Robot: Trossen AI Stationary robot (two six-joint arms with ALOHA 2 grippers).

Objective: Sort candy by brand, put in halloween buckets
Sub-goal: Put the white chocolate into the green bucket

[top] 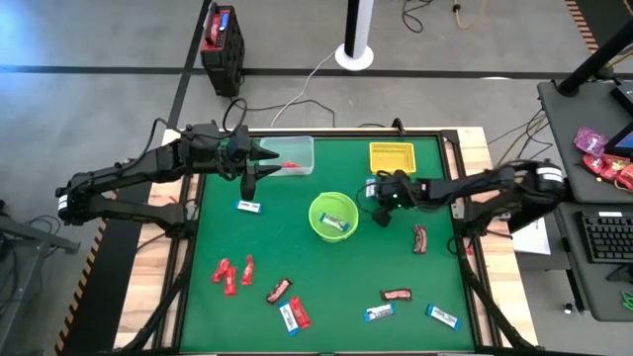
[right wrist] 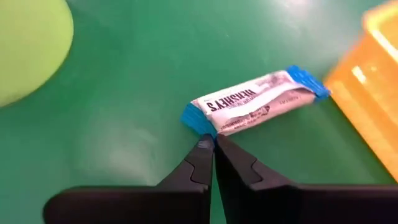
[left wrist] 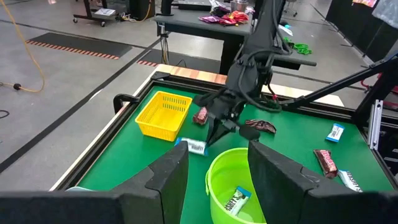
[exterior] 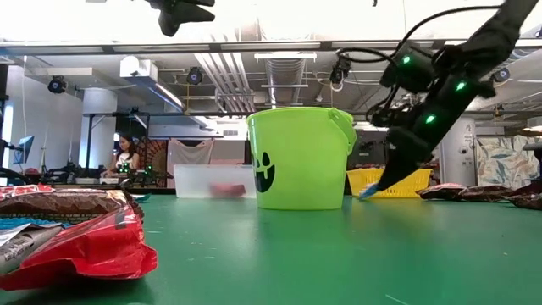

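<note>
Next, my right gripper opens and grips the candy bar's white middle [right wrist: 253, 102] before carrying it to the green bucket, because its shut fingers meet only the bar's blue end.
My right gripper [right wrist: 211, 144] is shut, its tips touching the blue end of a blue-and-white candy bar [right wrist: 255, 101]; whether the wrapper's edge is pinched I cannot tell. That bar [top: 372, 187] lies on the mat between the lime-green bucket [top: 315, 210] and the yellow basket [top: 392, 156]. One blue-and-white bar [left wrist: 236, 200] lies inside the green bucket. A red bar [top: 290, 163] sits in the clear box [top: 297, 143]. My left gripper [top: 262, 163] hovers by the clear box, open and holding nothing. Red [top: 226, 272], brown [top: 397, 295] and blue-and-white [top: 443, 316] bars lie scattered along the near side.
A raised black frame [top: 465, 198] borders the green mat. A brown bar [top: 420, 238] lies just right of the green bucket, and a blue-and-white one [top: 248, 206] under my left gripper. In the low view a person [exterior: 125, 157] sits far behind the table.
</note>
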